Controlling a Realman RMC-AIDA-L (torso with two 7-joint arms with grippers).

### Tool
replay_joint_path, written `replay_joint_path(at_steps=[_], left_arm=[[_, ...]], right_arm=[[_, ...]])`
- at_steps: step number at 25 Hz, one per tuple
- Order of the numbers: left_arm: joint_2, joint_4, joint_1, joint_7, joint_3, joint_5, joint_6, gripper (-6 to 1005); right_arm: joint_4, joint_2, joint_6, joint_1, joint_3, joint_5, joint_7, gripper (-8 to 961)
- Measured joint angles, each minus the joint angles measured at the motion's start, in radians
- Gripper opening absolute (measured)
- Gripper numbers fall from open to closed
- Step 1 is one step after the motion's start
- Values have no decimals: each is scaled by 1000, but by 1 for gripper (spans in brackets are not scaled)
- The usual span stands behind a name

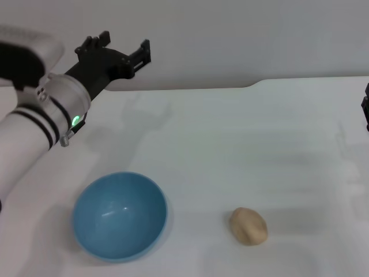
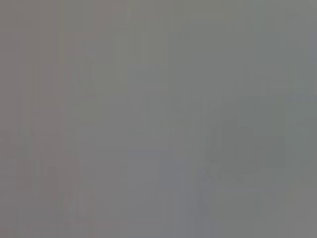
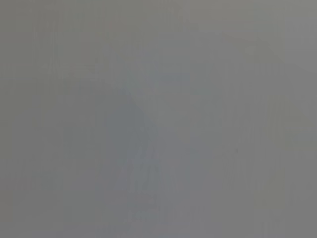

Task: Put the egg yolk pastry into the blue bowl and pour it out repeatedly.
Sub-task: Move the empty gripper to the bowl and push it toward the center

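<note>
Next, I close my left gripper on the blue bowl's rim (image 1: pixel 81 194), on the far part of the side that faces away from the egg yolk pastry.
The blue bowl (image 1: pixel 120 215) stands upright and empty on the white table at the front left. The egg yolk pastry (image 1: pixel 248 226), a pale tan lump, lies on the table to the right of the bowl, well apart from it. My left gripper (image 1: pixel 122 45) is raised at the far left, high above and behind the bowl, open and empty. My right gripper (image 1: pixel 365 107) shows only as a dark sliver at the right edge, far from the pastry. Both wrist views show only flat grey.
The white table (image 1: pixel 242 144) ends at a far edge with a step near the back right, against a pale wall.
</note>
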Motion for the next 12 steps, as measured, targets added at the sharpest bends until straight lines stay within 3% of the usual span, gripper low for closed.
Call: replay_joint_path(at_steps=[5,6,7,10,12], left_arm=[[-26,289,45,16,-73,96,-458,860],[-47,387,54,45,-109,108,-655,860],[-47,387,54,45,-109,108,-655,860],[-68,497,51,94,-164,103,-927,860],[-68,561,38,100,-186,102,-1089,860]], right_arm=[[1,0,0,-4,0,-3,0,534],[1,0,0,-5,0,-3,0,534],[1,0,0,-5,0,-3,0,534],[1,0,0,-5,-1,-5,-1,534],[1,0,0,-4,-4,-5,-1,534]])
